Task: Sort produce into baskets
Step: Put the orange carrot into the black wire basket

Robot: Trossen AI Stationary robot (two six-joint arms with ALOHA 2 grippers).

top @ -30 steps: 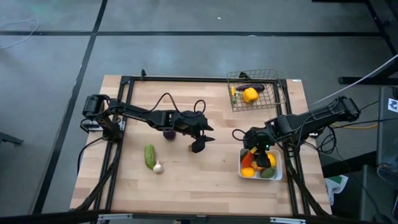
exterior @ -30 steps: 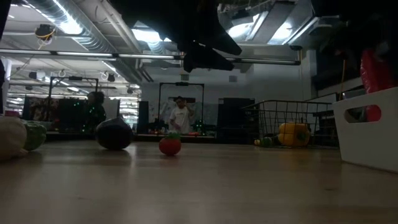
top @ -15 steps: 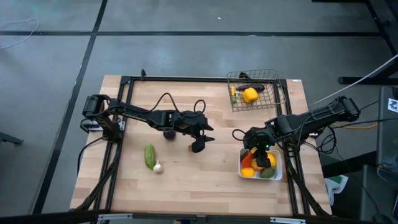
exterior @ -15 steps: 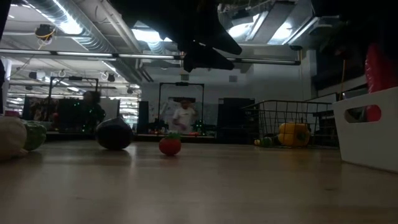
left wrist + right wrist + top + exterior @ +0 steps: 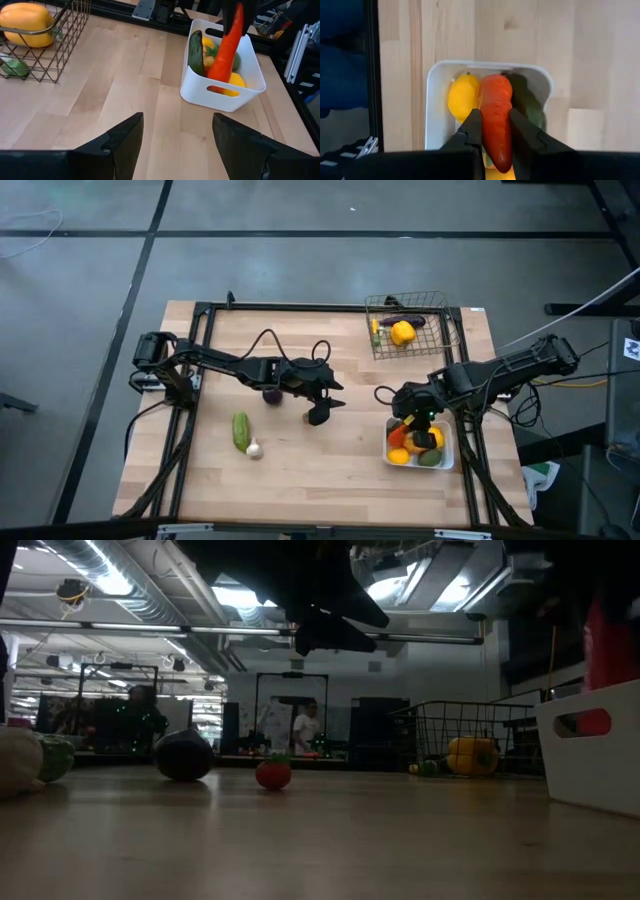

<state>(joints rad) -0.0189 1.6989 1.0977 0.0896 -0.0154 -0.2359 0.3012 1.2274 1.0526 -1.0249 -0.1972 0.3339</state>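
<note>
My right gripper will let go of the carrot in the wire basket [image 5: 391, 349], between the yellow pepper and the basket's near rim.
My right gripper [image 5: 406, 423] hangs over the white tray [image 5: 447, 448], shut on an orange-red carrot [image 5: 496, 115]. The tray also holds a yellow lemon [image 5: 462, 97] and a green cucumber [image 5: 195, 46]. The wire basket [image 5: 440, 330] at the far right holds a yellow pepper [image 5: 402, 332]. My left gripper [image 5: 318, 412] hangs open above mid-table. A cucumber [image 5: 241, 430], a garlic [image 5: 254, 448], a dark eggplant [image 5: 271, 393] and a small red tomato [image 5: 273, 774] lie on the table. My right gripper pinches the carrot's upper part [image 5: 495, 131] between its two fingers [image 5: 472, 131], coming from above and pointing down. The carrot stands nearly upright below the fingers, thin end up [image 5: 238, 14]. Its thick lower end [image 5: 219, 75] sits among the produce in the tray.
Black frame rails [image 5: 300, 308] run along the table's edges, close to the tray's right side. Bare wood lies between the two grippers and along the near edge. A person [image 5: 308, 728] stands in the room far behind the table.
The carrot's lower part has shifted a little inside the tray: more red shows through the tray's handle hole in the low view. Both arms stay about where they were.
</note>
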